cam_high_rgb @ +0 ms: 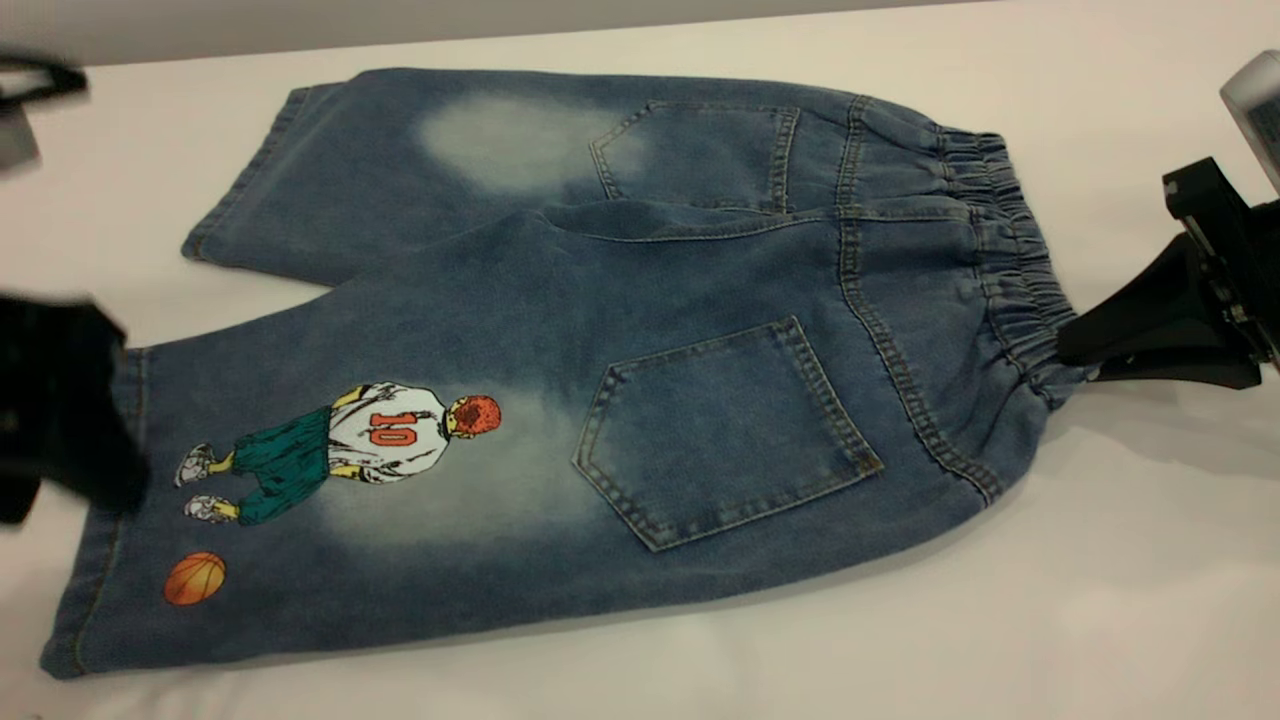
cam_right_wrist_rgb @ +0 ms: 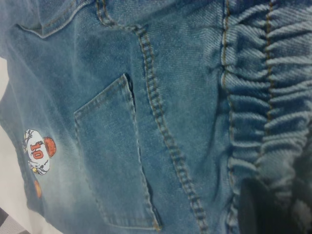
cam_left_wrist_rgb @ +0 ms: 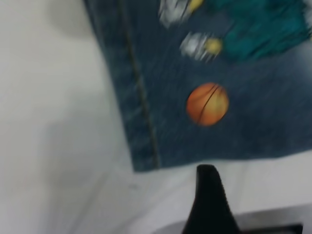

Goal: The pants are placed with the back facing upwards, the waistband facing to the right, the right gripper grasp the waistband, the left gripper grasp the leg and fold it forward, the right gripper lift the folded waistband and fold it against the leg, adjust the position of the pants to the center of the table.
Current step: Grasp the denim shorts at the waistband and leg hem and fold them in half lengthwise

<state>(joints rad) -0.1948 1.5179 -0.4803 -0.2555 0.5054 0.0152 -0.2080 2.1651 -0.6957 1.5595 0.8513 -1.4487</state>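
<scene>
My left gripper is to grab the near leg's near hem corner [cam_high_rgb: 84,655] [cam_left_wrist_rgb: 152,161] next, beside the orange ball on the blue denim pants.
The blue denim pants [cam_high_rgb: 560,330] lie flat, back pockets up, with the elastic waistband [cam_high_rgb: 1010,250] to the right and both legs pointing left. The near leg [cam_high_rgb: 300,520] carries a basketball-player print and an orange ball [cam_left_wrist_rgb: 207,104]. My right gripper [cam_high_rgb: 1072,348] is shut on the near end of the waistband; one dark finger [cam_right_wrist_rgb: 256,209] lies on the gathered elastic. My left gripper [cam_high_rgb: 70,420] hovers, blurred, over the near leg's hem. It is open, and its one visible finger [cam_left_wrist_rgb: 207,195] is above bare table just off the hem corner [cam_left_wrist_rgb: 146,163].
The white table [cam_high_rgb: 1100,560] surrounds the pants, with wide room on the near and right sides. The far leg [cam_high_rgb: 330,180] lies close to the table's back edge.
</scene>
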